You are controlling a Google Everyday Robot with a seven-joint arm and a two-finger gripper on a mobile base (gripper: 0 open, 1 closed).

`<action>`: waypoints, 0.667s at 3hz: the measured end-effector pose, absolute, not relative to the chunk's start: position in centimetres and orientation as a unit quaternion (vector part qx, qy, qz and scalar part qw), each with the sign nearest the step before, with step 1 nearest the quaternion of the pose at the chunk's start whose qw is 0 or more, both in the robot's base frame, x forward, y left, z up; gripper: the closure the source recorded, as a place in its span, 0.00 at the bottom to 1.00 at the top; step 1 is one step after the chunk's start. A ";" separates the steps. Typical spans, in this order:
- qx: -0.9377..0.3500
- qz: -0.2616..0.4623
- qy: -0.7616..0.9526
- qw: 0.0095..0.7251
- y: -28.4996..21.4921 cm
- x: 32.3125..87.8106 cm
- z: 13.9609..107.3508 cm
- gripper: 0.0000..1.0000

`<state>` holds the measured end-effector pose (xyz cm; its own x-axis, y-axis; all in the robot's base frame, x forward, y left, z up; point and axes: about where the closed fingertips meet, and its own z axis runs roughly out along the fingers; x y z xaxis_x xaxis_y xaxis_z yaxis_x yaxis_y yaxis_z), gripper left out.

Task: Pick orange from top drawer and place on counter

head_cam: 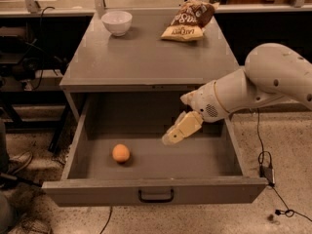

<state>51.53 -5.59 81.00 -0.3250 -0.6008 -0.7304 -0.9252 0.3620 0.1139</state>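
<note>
The robot's gripper needs to close around the middle of the orange (121, 153), which lies on the bottom of the open top drawer.
The orange (121, 153) lies on the floor of the open top drawer (156, 192), left of its middle. The drawer is pulled fully out, with a dark curved handle (156, 197) on its front panel. The counter (146, 52) is the grey top of the cabinet above it. My gripper (170, 138) hangs over the drawer's middle, to the right of the orange and a little above it, apart from it. The white arm (258, 84) reaches in from the right.
A white bowl (117, 22) stands at the counter's back left. A chip bag (187, 19) lies at the back right. Cables (265, 167) trail on the floor to the right. Dark shelving and a shoe (17, 162) are to the left.
</note>
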 end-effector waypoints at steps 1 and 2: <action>-0.507 0.274 0.757 0.307 -4.7 51.5 79.4 0.00; -0.532 0.277 0.732 0.322 -2.4 52.0 76.5 0.00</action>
